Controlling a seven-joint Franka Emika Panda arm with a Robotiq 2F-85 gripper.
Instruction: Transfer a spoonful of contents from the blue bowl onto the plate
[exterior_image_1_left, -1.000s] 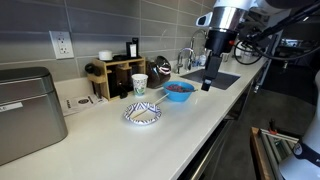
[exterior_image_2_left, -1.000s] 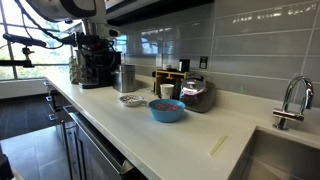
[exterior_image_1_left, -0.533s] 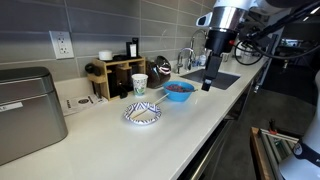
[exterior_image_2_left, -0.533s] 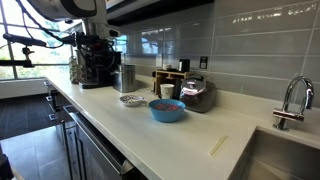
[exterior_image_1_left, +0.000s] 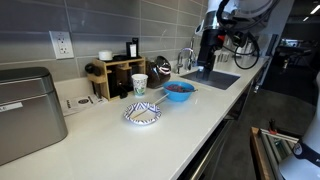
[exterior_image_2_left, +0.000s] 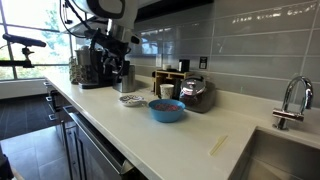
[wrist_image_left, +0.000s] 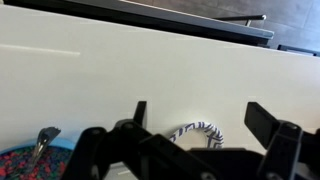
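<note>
The spoon's handle end (exterior_image_1_left: 194, 89) (wrist_image_left: 48, 134), at the blue bowl's rim toward the counter's front edge, is the next place my gripper should go to and close on.
The blue bowl (exterior_image_1_left: 178, 92) (exterior_image_2_left: 167, 111) stands mid-counter and holds the multicoloured contents (exterior_image_1_left: 178, 88), with a spoon (wrist_image_left: 45, 136) resting in it. The plate (exterior_image_1_left: 142, 116) (exterior_image_2_left: 131, 100), white with a blue pattern, lies beside the bowl. My gripper (exterior_image_1_left: 206, 58) hangs high over the counter, near the plate and bowl. In the wrist view it (wrist_image_left: 200, 116) is open and empty. The blue-and-white patterned rim (wrist_image_left: 196, 130) of the plate shows between the fingers far below. The contents (wrist_image_left: 20, 166) show at the bottom left.
A patterned paper cup (exterior_image_1_left: 139, 85) stands behind the plate. A wooden rack (exterior_image_1_left: 117, 75) and a glass jar (exterior_image_1_left: 160, 67) line the wall. A sink with a faucet (exterior_image_2_left: 290, 100) is at one end, a metal box (exterior_image_1_left: 25, 110) at the other, and a coffee machine (exterior_image_2_left: 95, 62) stands on the counter.
The arm has moved toward the sink end and lower, and is still near the bowl. The bowl, plate and cup have not moved.
</note>
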